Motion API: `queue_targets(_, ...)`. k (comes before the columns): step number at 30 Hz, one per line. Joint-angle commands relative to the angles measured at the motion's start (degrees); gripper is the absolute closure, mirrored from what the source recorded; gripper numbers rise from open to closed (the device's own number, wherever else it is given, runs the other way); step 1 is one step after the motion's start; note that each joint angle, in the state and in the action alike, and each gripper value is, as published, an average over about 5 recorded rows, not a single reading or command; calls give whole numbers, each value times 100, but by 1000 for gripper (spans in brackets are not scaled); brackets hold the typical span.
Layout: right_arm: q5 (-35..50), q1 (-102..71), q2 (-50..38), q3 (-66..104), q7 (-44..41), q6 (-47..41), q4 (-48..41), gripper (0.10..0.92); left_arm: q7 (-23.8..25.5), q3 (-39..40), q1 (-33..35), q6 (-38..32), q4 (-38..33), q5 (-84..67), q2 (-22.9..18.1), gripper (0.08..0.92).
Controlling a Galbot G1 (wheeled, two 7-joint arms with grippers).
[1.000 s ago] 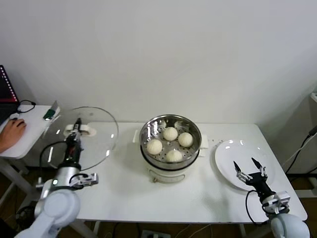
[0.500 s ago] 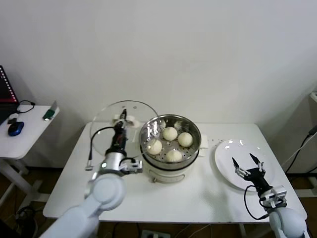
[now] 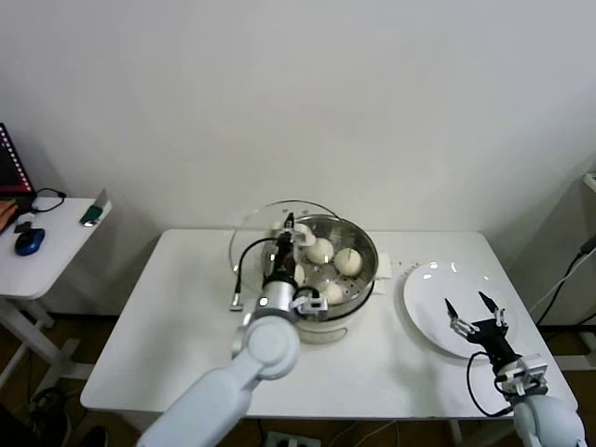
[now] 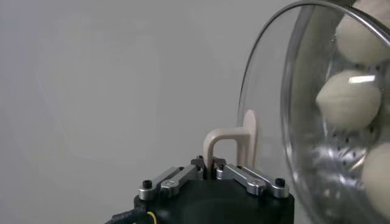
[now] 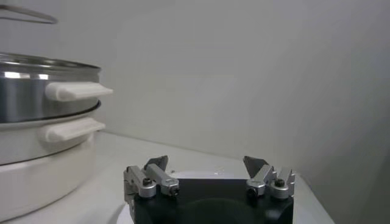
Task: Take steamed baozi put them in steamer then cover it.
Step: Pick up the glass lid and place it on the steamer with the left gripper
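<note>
My left gripper needs to let go of the glass cover flat on the shiny rim of the steamer, centred over the cream-white baozi [image 3: 320, 262].
The steamer [image 3: 358, 244] is a shiny steel basket on a white pot base at the table's middle. Several cream-white baozi [image 3: 348, 262] lie in it and also show through the glass as baozi [image 4: 348, 97]. My left gripper [image 3: 290, 229] is shut on the cream handle [image 4: 229, 141] of the cover [image 3: 256, 228]. That clear glass lid [image 4: 268, 91] hangs roughly level over the steamer's left rim. My right gripper [image 3: 472, 312] stands open with nothing in it above a white plate [image 3: 438, 279]. From its wrist, the right gripper [image 5: 207, 164] faces the wall, with the steamer [image 5: 36, 85] off to the left.
The white plate lies flat at the table's right side, with nothing on it. A small side table [image 3: 47, 261] with a computer mouse [image 3: 30, 240] stands off the left end. A wall runs close behind the table. The steamer's side handle [image 5: 78, 91] sticks out toward the right arm.
My left arm has carried the cover from beyond the table's left end rightward to the steamer's left rim. The right gripper has barely shifted over the plate.
</note>
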Motion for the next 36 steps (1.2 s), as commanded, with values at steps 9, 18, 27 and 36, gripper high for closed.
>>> queue_targets(9,-84,18,36,117,-61,112,-189,203,38,333,-302,279,942,140,-899,850)
queue_targets(18,-81,34,25,165,-88,142,-260,203,-56,375,-381,279,1115,79,-902,850)
queue_targets(27,-88,42,51,157,-105,157,-281,203,-88,394,-340,279,1306,53,-886,850)
queue_targets(36,-73,2,12,213,-128,166,-273,203,-197,433,-409,279,1442,-47,-878,850)
